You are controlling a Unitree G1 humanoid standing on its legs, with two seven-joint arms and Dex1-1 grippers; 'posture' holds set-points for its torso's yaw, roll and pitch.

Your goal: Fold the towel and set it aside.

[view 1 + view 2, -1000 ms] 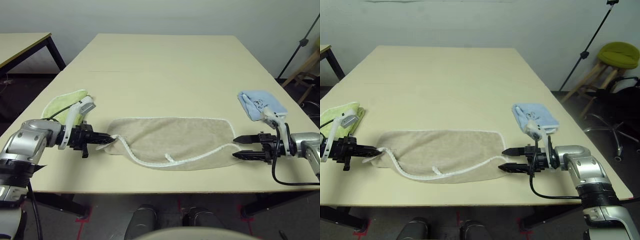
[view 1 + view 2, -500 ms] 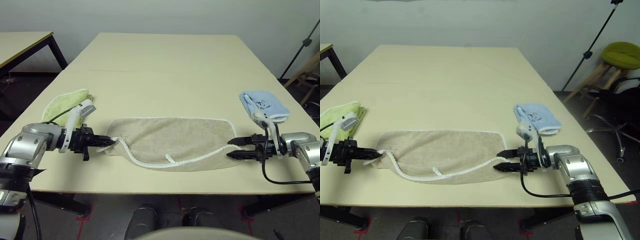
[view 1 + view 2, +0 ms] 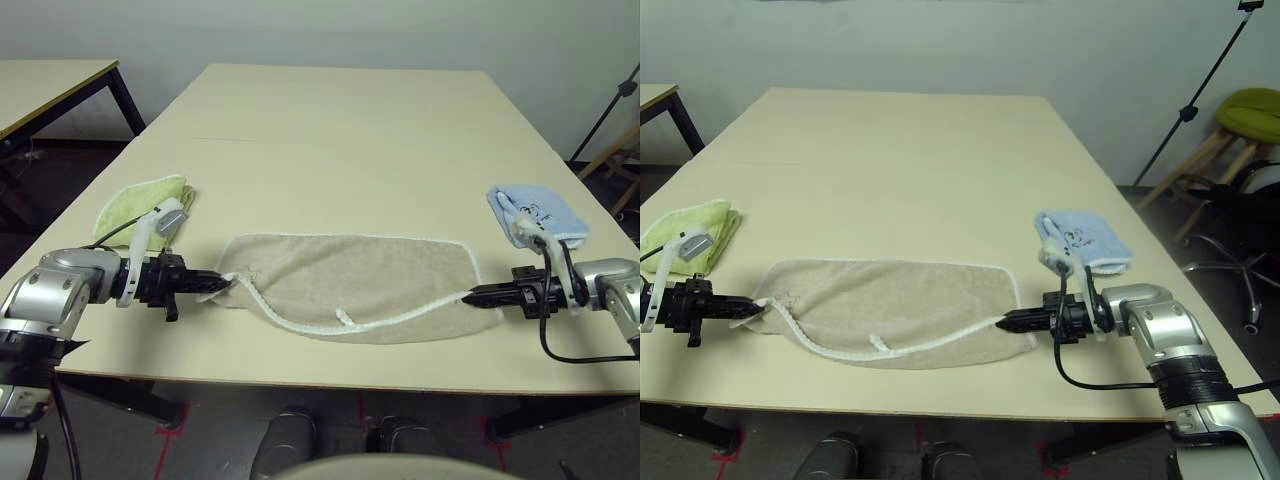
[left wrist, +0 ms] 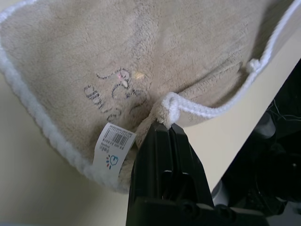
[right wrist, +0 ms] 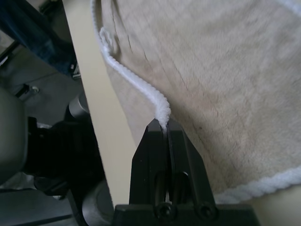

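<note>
Next, my left gripper releases the beige towel's near edge on its far corner (image 3: 242, 238) (image 4: 8, 26) closest to the yellow-green towel.
The beige towel (image 3: 350, 280) with white corded edging lies mostly spread open near the table's front edge, only its near edge turned up. My left gripper (image 3: 218, 283) is shut on the towel's left end; in the left wrist view its fingers (image 4: 162, 141) pinch a corded corner beside a small white label (image 4: 113, 143) and faint lettering. At the towel's right end my right gripper (image 3: 472, 295) is shut on the white cord, and the right wrist view shows the edging (image 5: 160, 110) running into the closed fingers (image 5: 164, 141).
A folded yellow-green towel (image 3: 140, 203) lies at the table's left edge behind my left arm. A small light-blue printed towel (image 3: 535, 210) lies at the right edge behind my right arm. A stool and chair (image 3: 1250, 110) stand off the table to the right.
My right gripper moved left to the towel's right end and closed on the corded edge. The left gripper kept its grip. The camera shifted slightly.
</note>
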